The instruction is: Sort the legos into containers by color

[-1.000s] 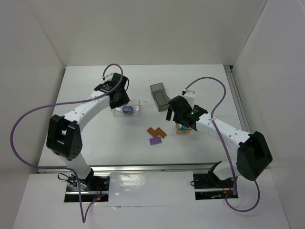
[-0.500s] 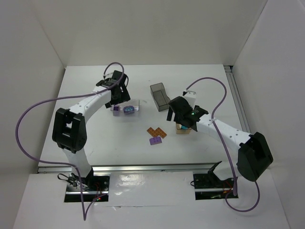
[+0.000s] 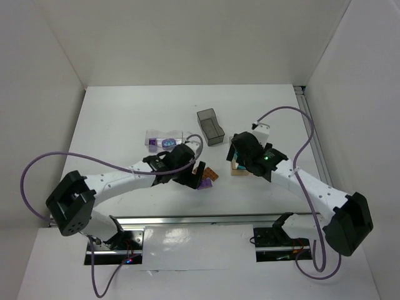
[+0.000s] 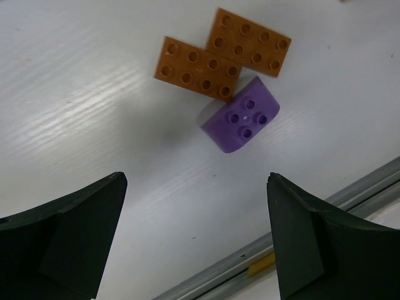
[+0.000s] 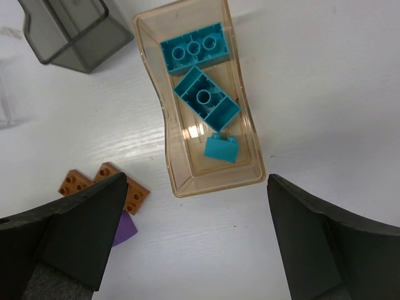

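Next, I move my left gripper next to the middle of the purple lego (image 3: 205, 184) (image 4: 243, 117) beside the orange legos and close it there across that lego's long sides.
Two flat orange legos (image 4: 200, 67) (image 4: 249, 42) and one purple lego (image 4: 242, 115) lie together on the table, just ahead of my open left gripper (image 4: 197, 237), which holds nothing. From above, that gripper (image 3: 187, 177) hovers over the orange (image 3: 210, 173) and purple (image 3: 204, 184) pieces. My right gripper (image 5: 197, 240) is open and empty just above the near end of the tan container (image 5: 169, 134), which holds three teal legos (image 5: 206, 99). The clear container (image 3: 156, 135) holds purple legos (image 3: 167, 142). The smoky grey container (image 3: 210, 126) looks empty.
White walls close in the table on the left, back and right. A metal rail (image 4: 294, 231) runs along the near edge, close behind the left gripper. In the right wrist view the grey container (image 5: 75, 31) stands left of the tan one.
My left arm has swung from the clear container down to the loose legos at the near centre, its jaws opening on the way. The right gripper shifted slightly right over the tan container.
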Action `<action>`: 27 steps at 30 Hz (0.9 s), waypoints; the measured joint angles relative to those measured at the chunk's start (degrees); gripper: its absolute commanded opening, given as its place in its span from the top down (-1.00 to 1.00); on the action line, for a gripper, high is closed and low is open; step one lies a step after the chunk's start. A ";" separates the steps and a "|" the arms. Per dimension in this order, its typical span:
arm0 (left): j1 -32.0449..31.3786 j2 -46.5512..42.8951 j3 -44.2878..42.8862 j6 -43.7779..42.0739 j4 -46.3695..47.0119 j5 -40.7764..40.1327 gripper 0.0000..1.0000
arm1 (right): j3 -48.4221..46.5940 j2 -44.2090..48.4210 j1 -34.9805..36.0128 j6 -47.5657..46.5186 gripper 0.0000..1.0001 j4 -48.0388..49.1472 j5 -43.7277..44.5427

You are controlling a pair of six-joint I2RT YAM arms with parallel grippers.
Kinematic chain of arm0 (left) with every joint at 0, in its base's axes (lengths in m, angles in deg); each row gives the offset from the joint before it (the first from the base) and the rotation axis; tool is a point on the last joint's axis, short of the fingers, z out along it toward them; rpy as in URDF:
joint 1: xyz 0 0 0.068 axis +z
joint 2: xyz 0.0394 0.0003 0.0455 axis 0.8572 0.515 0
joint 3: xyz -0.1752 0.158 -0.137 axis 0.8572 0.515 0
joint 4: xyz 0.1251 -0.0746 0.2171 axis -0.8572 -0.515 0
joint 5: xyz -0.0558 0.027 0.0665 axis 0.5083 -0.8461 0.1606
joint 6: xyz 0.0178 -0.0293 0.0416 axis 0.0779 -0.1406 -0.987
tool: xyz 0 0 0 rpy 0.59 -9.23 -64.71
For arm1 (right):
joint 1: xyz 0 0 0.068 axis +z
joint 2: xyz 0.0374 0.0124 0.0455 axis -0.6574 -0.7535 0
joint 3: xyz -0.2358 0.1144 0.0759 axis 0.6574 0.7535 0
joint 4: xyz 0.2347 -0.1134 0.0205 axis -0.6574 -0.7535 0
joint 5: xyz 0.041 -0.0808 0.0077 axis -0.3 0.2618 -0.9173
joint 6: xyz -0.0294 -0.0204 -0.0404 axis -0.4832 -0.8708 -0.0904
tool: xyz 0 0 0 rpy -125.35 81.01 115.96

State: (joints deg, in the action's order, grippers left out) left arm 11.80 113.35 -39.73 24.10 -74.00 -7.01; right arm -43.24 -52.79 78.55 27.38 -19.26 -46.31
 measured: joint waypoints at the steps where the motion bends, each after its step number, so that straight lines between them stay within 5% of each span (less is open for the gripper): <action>1: -0.83 0.68 1.22 -1.42 1.55 0.37 -0.98 | 0.15 1.33 0.00 0.66 -1.00 -0.48 0.59; 8: -3.28 8.46 1.70 -7.65 11.50 4.68 -0.93 | 3.58 15.80 -0.07 2.45 -0.98 -2.40 3.54; 16: -7.26 16.87 -1.95 -11.41 13.40 5.33 -0.89 | 3.06 12.70 -0.37 2.62 -0.98 -4.22 5.62; 21: -7.87 17.25 -2.58 -12.17 14.14 5.75 -0.71 | 3.06 12.31 -0.48 2.60 -0.98 -4.39 5.70; 27: -7.87 17.25 -2.58 -12.94 14.47 5.70 -0.25 | 2.84 10.97 -0.48 2.38 -0.98 -4.37 5.68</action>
State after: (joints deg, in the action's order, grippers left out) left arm 3.93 130.60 -42.31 11.16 -59.53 -1.31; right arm -40.40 -41.82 78.07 29.76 -23.63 -40.62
